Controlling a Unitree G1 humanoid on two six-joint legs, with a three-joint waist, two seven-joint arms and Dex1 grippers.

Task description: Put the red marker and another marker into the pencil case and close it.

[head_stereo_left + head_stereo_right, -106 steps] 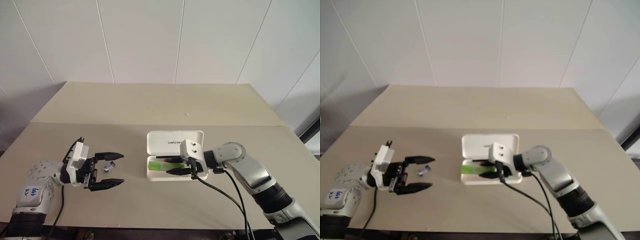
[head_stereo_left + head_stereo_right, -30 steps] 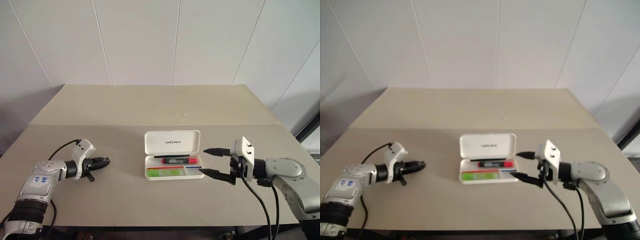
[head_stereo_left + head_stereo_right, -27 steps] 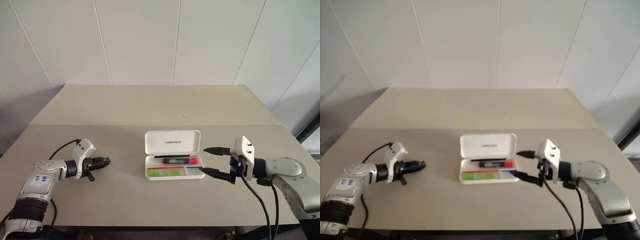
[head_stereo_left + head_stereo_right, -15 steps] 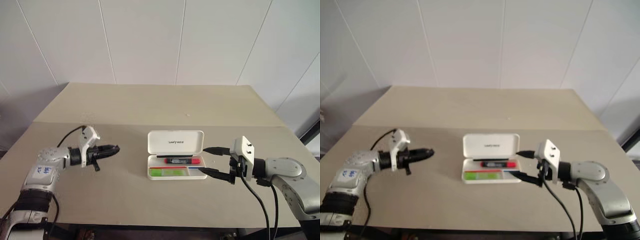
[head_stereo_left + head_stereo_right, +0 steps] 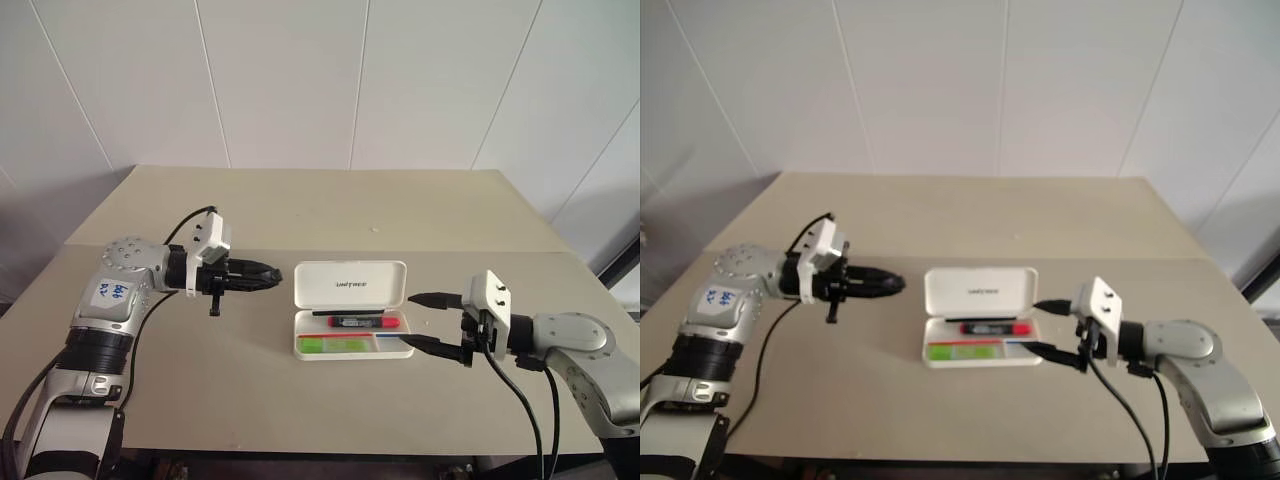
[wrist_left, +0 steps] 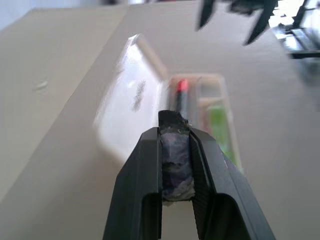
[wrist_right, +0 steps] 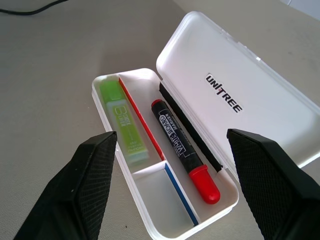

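The robot's left gripper will release the dark crumpled wad in the pencil case's small compartment [image 5: 389, 341] [image 6: 209, 91], beyond the end of the lime-green marker. The wad is now above the table beside the lid.
The white pencil case [image 5: 350, 285] lies open mid-table, its lettered lid tilted back. Inside, the red marker [image 7: 185, 155] rests along the lid side and the lime-green box [image 7: 122, 122] along the front side. My left gripper [image 5: 277, 277] hovers above the table just left of the lid, pointing at the case. It is shut on a small dark crumpled wad [image 6: 175, 155]. My right gripper [image 5: 407, 318] stands open at the case's right end, one finger beyond the tray's back corner, one by its front corner, holding nothing.
The beige table [image 5: 300, 210] stretches back to a white panelled wall, with bare surface left of, behind and in front of the case. A black cable [image 5: 520, 400] trails from my right wrist toward the front edge.
My left arm has lifted and swung right, from low over the table at far left to beside the case lid, now gripping the wad. The right gripper has risen, moved right and opened wider.
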